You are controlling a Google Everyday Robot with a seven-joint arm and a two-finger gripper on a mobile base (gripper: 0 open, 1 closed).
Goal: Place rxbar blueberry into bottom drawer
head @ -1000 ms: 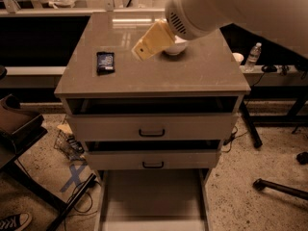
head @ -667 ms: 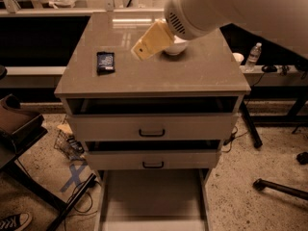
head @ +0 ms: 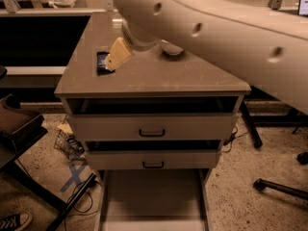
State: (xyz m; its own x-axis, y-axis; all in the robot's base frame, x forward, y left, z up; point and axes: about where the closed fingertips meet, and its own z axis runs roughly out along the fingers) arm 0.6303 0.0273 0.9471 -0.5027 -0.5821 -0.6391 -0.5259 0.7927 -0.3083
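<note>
Next, my gripper goes to the sides of the rxbar blueberry [head: 102, 60] on the cabinet top and closes there.
The rxbar blueberry [head: 100, 61] is a small dark blue bar lying flat on the left part of the cabinet top [head: 192, 78]. My gripper [head: 116, 57], with its tan tip, hangs just to the right of the bar and overlaps its right edge; whether it touches the bar I cannot tell. My thick pale arm [head: 216, 28] crosses the view from the upper right. The bottom drawer [head: 153, 196] is pulled out at the cabinet's foot, a pale shallow tray with nothing in it.
A white bowl [head: 172, 48] sits on the cabinet top, mostly hidden under my arm. Two upper drawers with black handles [head: 152, 133] [head: 153, 165] stand slightly ajar. A dark stand [head: 19, 129] and cables are at the left, a chair base [head: 281, 186] at the right.
My arm has swung left and down across the cabinet top. The gripper has gone from near the bowl to right beside the bar. The bar has not moved.
</note>
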